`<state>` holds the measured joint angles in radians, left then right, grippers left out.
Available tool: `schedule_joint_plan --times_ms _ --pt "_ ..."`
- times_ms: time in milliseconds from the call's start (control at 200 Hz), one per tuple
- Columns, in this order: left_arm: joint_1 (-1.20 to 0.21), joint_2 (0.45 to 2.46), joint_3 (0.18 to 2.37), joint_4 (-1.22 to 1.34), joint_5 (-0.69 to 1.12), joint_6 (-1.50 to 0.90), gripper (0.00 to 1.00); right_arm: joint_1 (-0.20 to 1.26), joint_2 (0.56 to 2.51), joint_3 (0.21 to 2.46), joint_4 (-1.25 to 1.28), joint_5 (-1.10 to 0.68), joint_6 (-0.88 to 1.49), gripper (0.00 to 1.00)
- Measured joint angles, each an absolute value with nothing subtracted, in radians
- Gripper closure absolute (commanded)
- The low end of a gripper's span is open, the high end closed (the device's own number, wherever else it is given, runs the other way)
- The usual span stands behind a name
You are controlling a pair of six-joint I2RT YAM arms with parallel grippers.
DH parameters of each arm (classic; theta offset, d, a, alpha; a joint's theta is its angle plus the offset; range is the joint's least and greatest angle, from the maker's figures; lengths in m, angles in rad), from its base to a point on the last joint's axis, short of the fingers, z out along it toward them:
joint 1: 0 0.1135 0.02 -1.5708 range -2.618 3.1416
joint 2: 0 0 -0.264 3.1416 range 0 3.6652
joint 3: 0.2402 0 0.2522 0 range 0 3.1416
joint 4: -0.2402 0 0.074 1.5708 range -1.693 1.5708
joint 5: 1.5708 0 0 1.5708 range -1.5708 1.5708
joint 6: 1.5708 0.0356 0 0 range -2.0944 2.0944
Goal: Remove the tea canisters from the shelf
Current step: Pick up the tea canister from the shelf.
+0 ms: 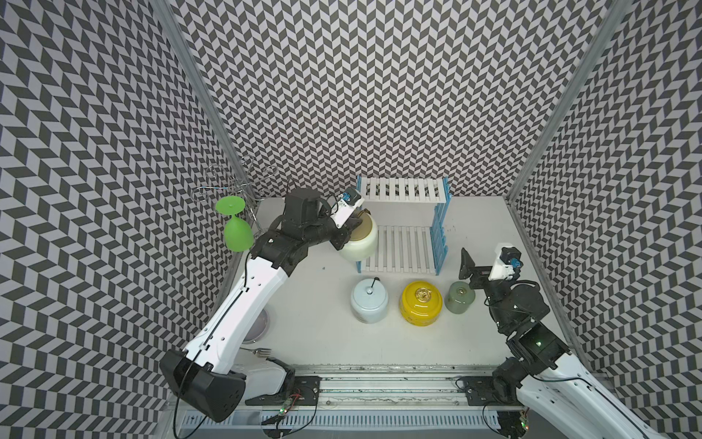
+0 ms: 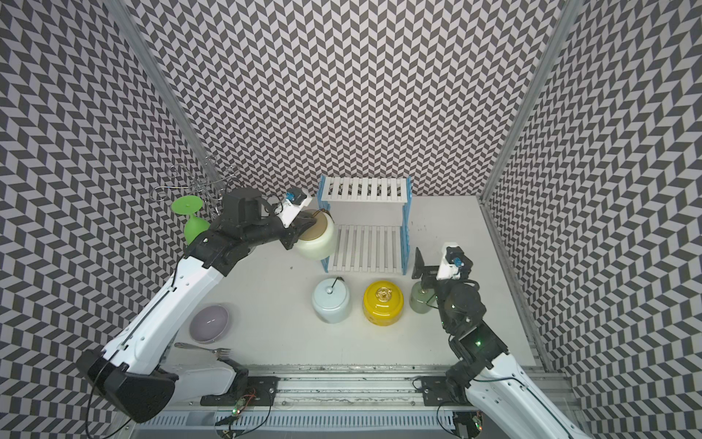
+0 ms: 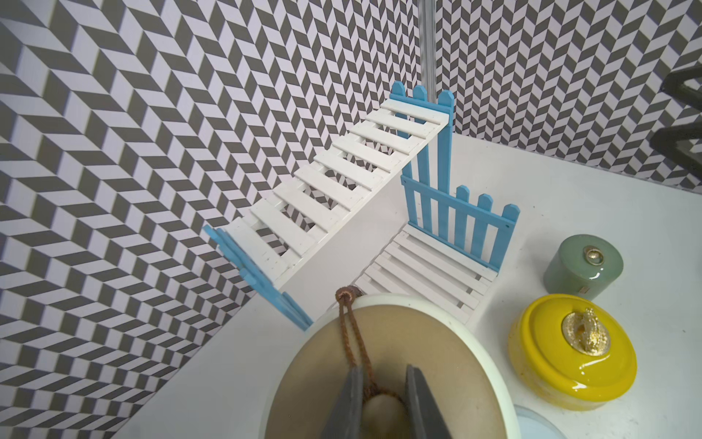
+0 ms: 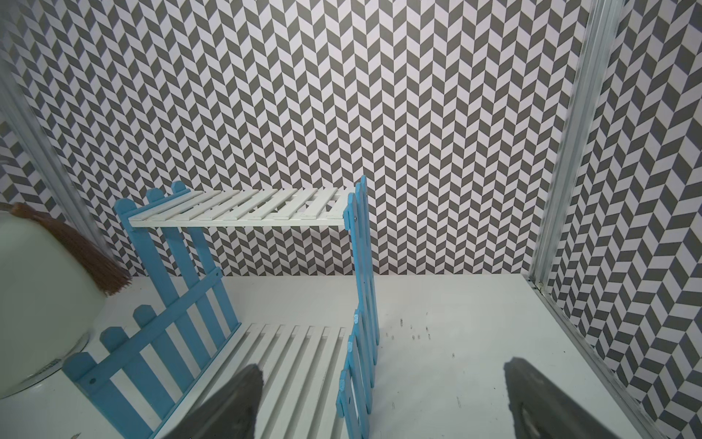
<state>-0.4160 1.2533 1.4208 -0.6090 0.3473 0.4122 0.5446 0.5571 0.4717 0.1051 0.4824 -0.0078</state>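
Observation:
Next, my left gripper lets go of the cream canister on the table (image 1: 318,308) between the pale blue canister and the purple bowl. The cream canister sits tilted outside the shelf now.
The shelf (image 1: 402,249) stands at the back with both white slatted tiers bare; its blue picket sides show in the wrist views (image 3: 461,228) (image 4: 182,289). My left gripper (image 3: 383,371) (image 1: 348,230) is shut on the knob of the cream canister (image 1: 361,243) (image 2: 317,239) with a tan lid (image 3: 380,342). That canister hangs tilted in the air just outside the shelf's left side (image 4: 34,289). In front of the shelf, on the table, stand the pale blue canister (image 1: 369,300), the yellow one (image 1: 421,304) (image 3: 573,361) and the sage-green one (image 1: 460,298) (image 3: 583,266). My right gripper (image 1: 479,270) (image 4: 381,368) is open and holds nothing, beside the shelf's right front corner.
A green goblet (image 1: 237,230) hangs upside down on a chrome wire stand (image 1: 235,182) at the back left. A purple bowl (image 2: 209,323) and a fork (image 2: 201,347) lie under the left arm. Patterned walls close three sides.

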Motion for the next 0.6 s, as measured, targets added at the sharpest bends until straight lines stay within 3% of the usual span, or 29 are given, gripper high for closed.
schedule_joint_plan --times_ms 601 --pt "-0.216 0.942 1.085 -0.749 0.369 0.522 1.0 0.545 0.564 0.471 0.105 0.485 -0.008 0.0"
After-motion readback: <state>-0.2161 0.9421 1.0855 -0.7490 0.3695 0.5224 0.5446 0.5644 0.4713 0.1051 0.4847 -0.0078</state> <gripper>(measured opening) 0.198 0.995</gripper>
